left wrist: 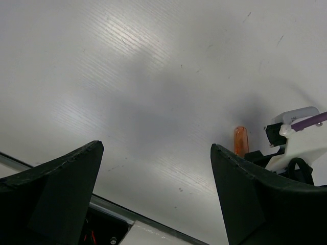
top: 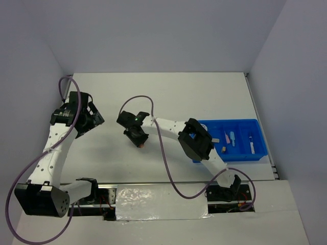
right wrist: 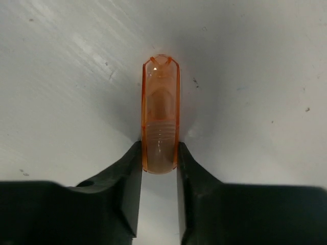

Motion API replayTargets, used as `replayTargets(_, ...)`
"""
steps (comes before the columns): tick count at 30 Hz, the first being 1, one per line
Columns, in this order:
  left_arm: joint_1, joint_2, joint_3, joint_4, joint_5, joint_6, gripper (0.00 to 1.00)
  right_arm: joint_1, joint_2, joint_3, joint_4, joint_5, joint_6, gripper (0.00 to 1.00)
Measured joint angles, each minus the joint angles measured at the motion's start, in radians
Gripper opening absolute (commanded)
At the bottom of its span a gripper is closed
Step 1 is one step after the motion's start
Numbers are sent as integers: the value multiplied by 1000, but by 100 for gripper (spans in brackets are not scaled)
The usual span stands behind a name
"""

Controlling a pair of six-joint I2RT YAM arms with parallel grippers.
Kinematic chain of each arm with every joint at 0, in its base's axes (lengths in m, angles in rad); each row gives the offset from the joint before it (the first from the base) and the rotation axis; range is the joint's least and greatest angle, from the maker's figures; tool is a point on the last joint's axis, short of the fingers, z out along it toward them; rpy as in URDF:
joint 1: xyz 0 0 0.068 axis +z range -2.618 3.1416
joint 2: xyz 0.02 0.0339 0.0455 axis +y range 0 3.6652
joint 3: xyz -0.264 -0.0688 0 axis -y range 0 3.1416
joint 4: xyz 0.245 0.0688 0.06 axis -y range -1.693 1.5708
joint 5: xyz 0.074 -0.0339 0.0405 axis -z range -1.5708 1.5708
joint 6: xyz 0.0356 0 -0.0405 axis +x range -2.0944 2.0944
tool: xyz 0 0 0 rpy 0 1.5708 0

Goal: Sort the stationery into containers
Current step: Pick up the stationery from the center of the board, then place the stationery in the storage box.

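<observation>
My right gripper will release the orange bar, now in the middle of the table, in the blue tray [top: 236, 142], next to the light-blue bar and toward the blue-capped pen.
My right gripper [top: 140, 142] is in the middle of the table, shut on the near end of a short translucent orange bar [right wrist: 160, 115]. The bar's far end rests on or just above the white table; I cannot tell which. The orange bar also shows in the left wrist view [left wrist: 240, 141] and as a small orange speck in the top view [top: 141, 145]. My left gripper [top: 94, 121] is open and empty at the far left, angled toward the right gripper. The bright blue tray [top: 258, 153] sits at the right and holds a blue-capped white pen [top: 251, 144], a light-blue bar [top: 232, 138], a pink bar [top: 226, 137] and two small tan blocks [top: 224, 149].
The right arm's elbow block [top: 195, 139] overlaps the tray's left end. A purple cable [top: 153, 117] loops over the right arm, another by the left arm [top: 64, 87]. The table's near edge [top: 163, 182] borders a foil-covered strip. Grey walls enclose the table.
</observation>
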Motion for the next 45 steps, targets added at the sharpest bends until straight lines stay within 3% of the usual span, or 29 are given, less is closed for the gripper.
replayTargets(5, 6, 1, -7, 18, 19, 30, 99, 2, -43, -71, 55, 45, 32, 15)
replayTargets(8, 6, 17, -18, 27, 30, 42, 99, -16, -130, -163, 66, 66, 43, 14)
replayTargets(13, 8, 40, -30, 46, 56, 71, 99, -117, -309, -179, 71, 73, 59, 15)
replayTargets(16, 10, 39, -30, 63, 79, 96, 99, -308, -539, -304, 55, 82, 61, 15)
replayTargets(21, 10, 34, -64, 106, 119, 124, 99, -858, -815, -539, -11, 197, 10, 16)
replayTargets(24, 10, 35, -103, 115, 146, 135, 99, -1014, -889, -642, -82, 230, -20, 18)
replayTargets(36, 10, 51, -114, 166, 251, 141, 99, -1066, -969, -832, -122, 267, -94, 26)
replayTargets(38, 10, 51, -117, 175, 263, 141, 99, -1067, -968, -832, -121, 268, -96, 31)
replayTargets(41, 10, 51, -128, 187, 280, 140, 99, -1067, -946, -832, -122, 269, -92, 48)
replayTargets(42, 10, 51, -129, 186, 283, 141, 99, -1067, -934, -832, -122, 268, -91, 59)
replayTargets(45, 10, 51, -129, 187, 290, 141, 99, -1067, -913, -832, -125, 261, -90, 66)
